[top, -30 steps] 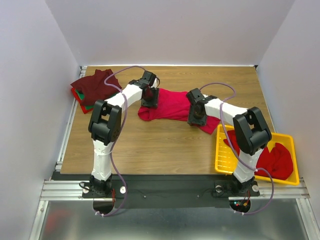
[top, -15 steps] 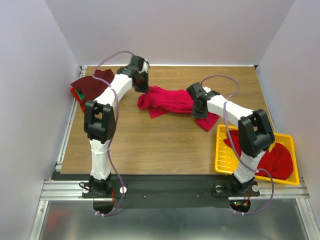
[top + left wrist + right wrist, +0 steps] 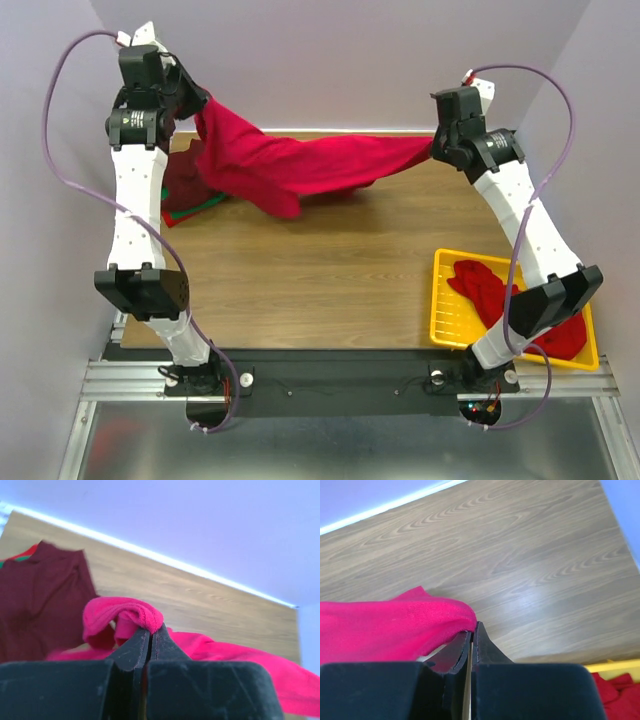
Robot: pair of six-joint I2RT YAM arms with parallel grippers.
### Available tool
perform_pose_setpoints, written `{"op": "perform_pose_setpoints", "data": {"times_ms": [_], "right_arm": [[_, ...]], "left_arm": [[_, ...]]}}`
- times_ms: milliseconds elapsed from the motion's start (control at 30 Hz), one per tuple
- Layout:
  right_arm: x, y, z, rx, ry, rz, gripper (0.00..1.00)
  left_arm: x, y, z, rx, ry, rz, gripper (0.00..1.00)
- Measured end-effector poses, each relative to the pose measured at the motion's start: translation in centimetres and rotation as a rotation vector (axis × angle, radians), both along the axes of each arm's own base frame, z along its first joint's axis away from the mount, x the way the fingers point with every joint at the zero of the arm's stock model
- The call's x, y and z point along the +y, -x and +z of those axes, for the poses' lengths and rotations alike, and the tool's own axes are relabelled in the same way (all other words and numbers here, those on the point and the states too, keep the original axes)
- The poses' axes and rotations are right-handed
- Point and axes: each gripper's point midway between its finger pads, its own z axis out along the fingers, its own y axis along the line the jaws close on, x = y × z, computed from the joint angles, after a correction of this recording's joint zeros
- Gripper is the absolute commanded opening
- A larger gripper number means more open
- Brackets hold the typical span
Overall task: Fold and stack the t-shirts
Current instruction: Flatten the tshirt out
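The left gripper pinches a bunched hem of the crimson t-shirt, so the robot should lower the t-shirt and grasp its drooping near corner [image 3: 284, 208] with the left gripper.
A crimson t-shirt [image 3: 300, 165] hangs stretched in the air between my two raised grippers, its lower folds drooping toward the table's far half. My left gripper [image 3: 197, 104] is shut on its left end, where a bunched hem [image 3: 131, 615] sits at the fingertips. My right gripper [image 3: 435, 147] is shut on its right end [image 3: 395, 627]. A dark maroon t-shirt [image 3: 183, 178] lies on a green one at the far left of the table, and shows in the left wrist view [image 3: 40, 600]. More red t-shirts [image 3: 520, 305] lie in the yellow tray.
The yellow slotted tray [image 3: 447, 310] stands at the near right corner of the wooden table [image 3: 320, 270]. White walls close in the left, back and right sides.
Both grippers have risen high off the table and spread apart, lifting the crimson t-shirt from a crumpled heap into a stretched span.
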Motion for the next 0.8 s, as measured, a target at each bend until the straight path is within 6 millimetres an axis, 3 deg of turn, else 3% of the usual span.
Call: {"op": "perform_pose_setpoints", "data": {"times_ms": [100, 167, 333, 467, 600, 700, 767, 800], "right_arm": [[-0.7, 0.6, 1.1, 0.000, 0.024, -0.011, 0.00], [-0.9, 0.9, 1.4, 0.006, 0.030, -0.011, 0.00], [-1.4, 2.9, 2.7, 0.004, 0.029, -0.008, 0.00], [-2.4, 5.5, 5.6, -0.063, 0.002, -0.012, 0.00], [-4.4, 8.7, 10.6, -0.199, -0.023, -0.056, 0.01], [-5.7, 9.9, 13.1, -0.271, -0.019, -0.099, 0.00], [-6.1, 9.7, 13.1, -0.276, -0.006, -0.124, 0.00], [-6.1, 9.3, 12.5, -0.265, 0.005, -0.134, 0.00]], "left_arm": [[-0.3, 1.5, 2.4, -0.049, 0.021, -0.009, 0.00], [-0.2, 2.1, 3.0, -0.058, 0.031, -0.009, 0.00], [-0.3, 3.8, 1.6, -0.011, 0.068, -0.013, 0.00], [-0.6, 5.7, 0.8, 0.023, 0.091, -0.017, 0.00], [-1.3, 6.8, 2.3, -0.013, 0.120, -0.046, 0.00], [-2.5, 6.1, 2.6, -0.026, 0.154, -0.103, 0.00], [-3.6, 4.1, 1.8, -0.016, 0.162, -0.138, 0.01], [-4.4, 2.6, 1.2, -0.010, 0.164, -0.159, 0.10]]}}
